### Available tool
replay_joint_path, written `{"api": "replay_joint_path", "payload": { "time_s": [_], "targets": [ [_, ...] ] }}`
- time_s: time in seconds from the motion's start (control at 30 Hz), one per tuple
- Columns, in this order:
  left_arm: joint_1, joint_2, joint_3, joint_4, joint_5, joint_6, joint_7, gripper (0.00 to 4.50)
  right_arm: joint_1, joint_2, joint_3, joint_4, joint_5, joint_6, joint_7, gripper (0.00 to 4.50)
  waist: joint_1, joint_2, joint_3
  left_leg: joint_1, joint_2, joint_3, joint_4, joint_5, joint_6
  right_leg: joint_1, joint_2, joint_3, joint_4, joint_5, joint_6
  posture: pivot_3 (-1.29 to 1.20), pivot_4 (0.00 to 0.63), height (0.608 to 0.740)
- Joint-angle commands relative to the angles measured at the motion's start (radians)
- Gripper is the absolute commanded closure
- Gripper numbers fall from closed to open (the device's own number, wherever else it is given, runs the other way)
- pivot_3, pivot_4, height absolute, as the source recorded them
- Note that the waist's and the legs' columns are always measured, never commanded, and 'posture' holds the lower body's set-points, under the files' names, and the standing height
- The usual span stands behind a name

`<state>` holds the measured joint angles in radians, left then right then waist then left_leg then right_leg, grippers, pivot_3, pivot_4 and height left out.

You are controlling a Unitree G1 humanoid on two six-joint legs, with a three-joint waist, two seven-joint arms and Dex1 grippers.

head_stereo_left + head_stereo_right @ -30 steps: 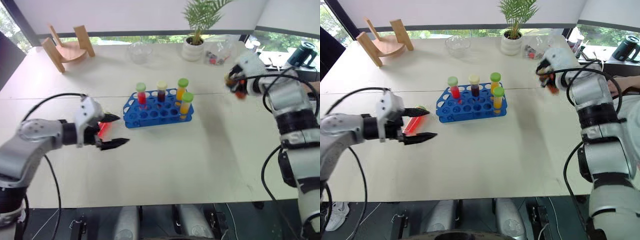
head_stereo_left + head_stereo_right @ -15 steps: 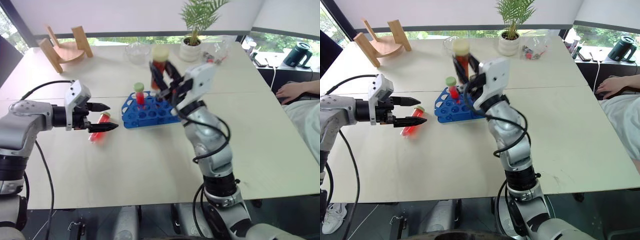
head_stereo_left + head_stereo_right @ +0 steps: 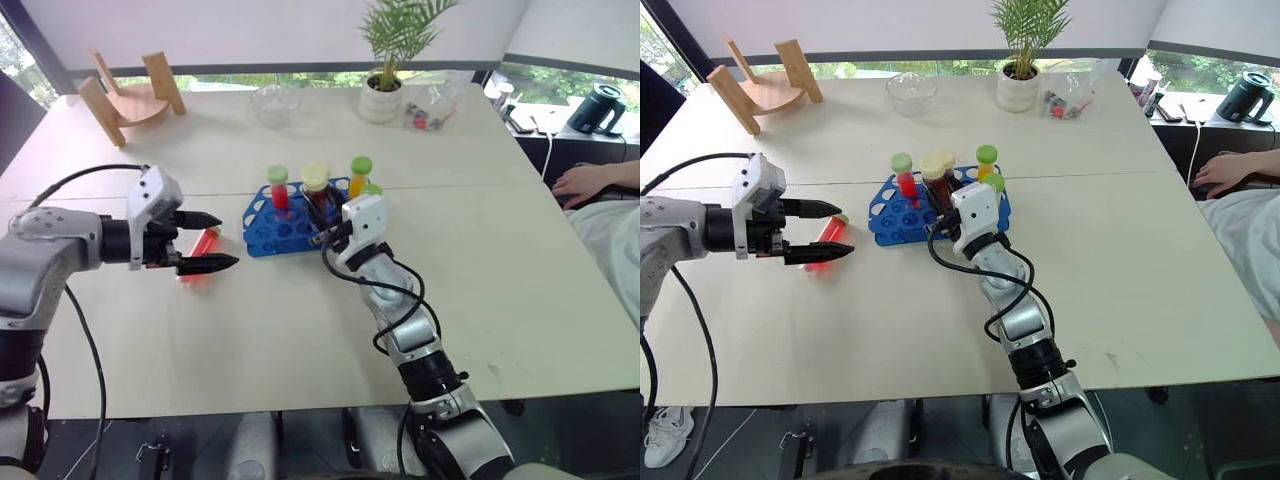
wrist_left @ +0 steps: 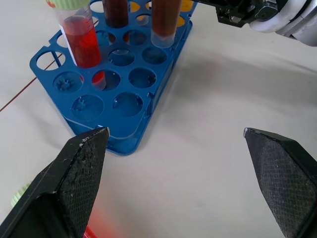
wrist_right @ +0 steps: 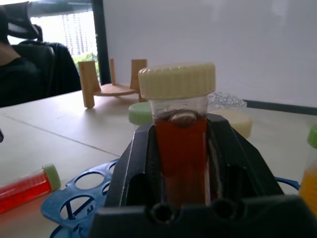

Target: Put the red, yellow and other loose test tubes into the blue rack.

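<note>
Next, I release the dark red tube from my right gripper in the blue rack's hole [image 3: 322, 227] in front of the dark tube.
The blue rack [image 3: 285, 225] stands mid-table holding a red tube with a green cap [image 3: 279, 187], a dark tube and two orange tubes [image 3: 359, 176]. My right gripper [image 3: 326, 226] is shut on a dark red tube with a cream cap [image 5: 179, 130], held upright with its lower end just over the rack's holes [image 4: 165, 20]. A loose red tube with a green cap [image 3: 201, 249] lies on the table left of the rack. My left gripper [image 3: 223, 240] hovers open above it, fingers [image 4: 74, 178] spread wide and pointing at the rack [image 4: 114, 84].
At the table's far side stand a wooden stand [image 3: 130, 95], a glass bowl [image 3: 278, 103], a potted plant [image 3: 385, 95] and a clear bag of small items [image 3: 436, 106]. A person's hand [image 3: 585, 182] rests beyond the right edge.
The right arm has swung from the far right, leftward and down, carrying the dark tube over the rack. The camera view shifted. The left gripper has stayed open over the loose red tube.
</note>
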<state>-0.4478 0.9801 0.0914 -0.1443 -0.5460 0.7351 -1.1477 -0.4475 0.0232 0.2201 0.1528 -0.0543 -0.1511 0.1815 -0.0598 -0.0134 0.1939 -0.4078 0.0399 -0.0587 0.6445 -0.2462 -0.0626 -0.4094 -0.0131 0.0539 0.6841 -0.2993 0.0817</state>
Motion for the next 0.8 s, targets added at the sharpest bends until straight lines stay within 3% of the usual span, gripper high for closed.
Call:
{"api": "replay_joint_path", "payload": {
  "time_s": [0.03, 0.8],
  "targets": [
    [-0.001, 0.015, 0.034, -0.035, -0.013, 0.008, 0.012, 0.00, -0.007, 0.002, -0.011, 0.020, -0.003, -0.039, -0.005, 3.64, 0.000, 0.000, 0.000, 0.000, 0.000, 0.000, 0.000, 0.000, 0.000, 0.000, 0.000, 0.000, 0.000, 0.000, 0.000, 0.00, 0.150, 0.740],
    [-0.001, 0.003, 0.026, -0.026, -0.015, 0.002, 0.028, 0.00, 0.016, 0.024, 0.000, 0.071, -0.013, -0.066, -0.011, 3.64, 0.000, 0.000, 0.000, 0.001, 0.000, 0.000, 0.000, 0.000, 0.000, 0.001, 0.000, 0.000, 0.000, 0.000, 0.000, 0.00, 0.150, 0.740]
  ]
}}
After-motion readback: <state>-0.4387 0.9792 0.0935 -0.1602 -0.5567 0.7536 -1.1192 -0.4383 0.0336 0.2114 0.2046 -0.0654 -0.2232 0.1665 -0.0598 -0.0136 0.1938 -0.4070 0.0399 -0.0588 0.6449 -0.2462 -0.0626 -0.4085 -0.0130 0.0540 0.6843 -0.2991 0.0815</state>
